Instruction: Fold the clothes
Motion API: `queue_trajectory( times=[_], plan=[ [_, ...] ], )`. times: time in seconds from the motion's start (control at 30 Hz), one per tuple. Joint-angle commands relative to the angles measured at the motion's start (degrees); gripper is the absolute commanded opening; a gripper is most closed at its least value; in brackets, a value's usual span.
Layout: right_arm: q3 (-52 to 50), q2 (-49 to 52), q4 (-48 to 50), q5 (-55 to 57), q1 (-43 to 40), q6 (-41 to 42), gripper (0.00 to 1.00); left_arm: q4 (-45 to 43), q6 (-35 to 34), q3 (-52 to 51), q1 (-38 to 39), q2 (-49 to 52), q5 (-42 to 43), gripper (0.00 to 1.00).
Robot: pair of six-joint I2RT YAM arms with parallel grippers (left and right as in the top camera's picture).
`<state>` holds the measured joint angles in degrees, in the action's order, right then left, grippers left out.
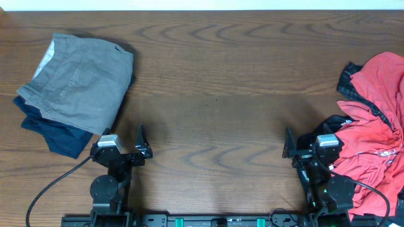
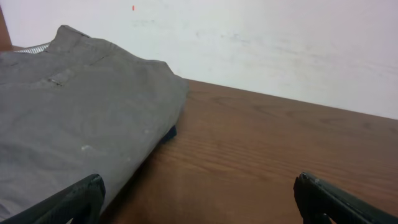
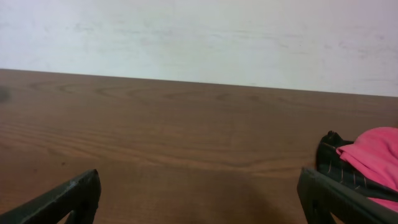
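My right gripper will close on the coral-red T-shirt's inner edge [image 1: 336,164], which faces the bare table, where it meets the black patterned garment.
The coral-red T-shirt [image 1: 379,120] lies crumpled in a heap at the table's right edge; a part of it shows at the right of the right wrist view [image 3: 376,155]. Some of its white lettering shows in the folds. My right gripper [image 3: 199,196] is open and empty, low over the table just left of the heap; in the overhead view it sits at the front right [image 1: 303,146]. My left gripper [image 2: 199,199] is open and empty at the front left [image 1: 126,146], beside the folded pile.
A folded grey garment [image 1: 79,79] lies on a folded navy one [image 1: 53,132] at the left; the grey one fills the left of the left wrist view [image 2: 68,118]. A black patterned garment [image 1: 350,85] lies under the red heap. Bare wood table [image 1: 214,94] lies between.
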<state>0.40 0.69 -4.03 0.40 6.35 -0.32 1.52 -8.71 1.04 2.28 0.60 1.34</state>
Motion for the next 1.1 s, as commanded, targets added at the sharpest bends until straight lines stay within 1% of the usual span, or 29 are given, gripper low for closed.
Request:
queue_trajectory(
  times=[0.0,0.33,0.37,0.43,0.57,0.7,0.83,0.93,1.07],
  plan=[
    [-0.11,-0.35,-0.22,-0.42,0.79,-0.61,0.99,2.54,0.98,-0.79,-0.24,0.02,-0.55,0.98],
    [-0.09,-0.35,-0.11,-0.68,0.79,-0.57,0.99,2.54,0.96,-0.79,-0.22,0.02,-0.48,0.98],
    [-0.09,-0.35,-0.13,-1.29,0.79,-0.22,0.99,2.51,0.96,-0.79,-0.24,0.02,-0.50,0.98],
    [-0.09,-0.35,0.00,-1.53,0.79,3.04,0.99,2.54,0.94,-0.79,-0.22,0.02,-0.44,0.98],
    [-0.04,-0.04,-0.24,-1.44,0.79,3.87,0.99,2.32,0.74,-0.63,-0.24,0.07,0.92,0.98],
    [0.83,1.90,-1.97,0.61,0.79,6.12,0.99,8.79,0.74,2.75,-0.24,1.36,5.73,0.98],
    [5.55,6.73,-9.62,7.91,0.76,9.79,0.99,16.61,0.74,9.22,-0.24,5.57,5.73,0.98],
    [10.08,12.37,-14.75,12.44,0.52,11.04,0.99,21.53,0.72,15.58,-0.22,11.10,5.77,0.98],
    [17.22,23.08,-22.14,16.09,-1.66,15.41,0.99,29.33,0.74,24.96,-0.22,21.44,5.77,0.98]
  ],
)
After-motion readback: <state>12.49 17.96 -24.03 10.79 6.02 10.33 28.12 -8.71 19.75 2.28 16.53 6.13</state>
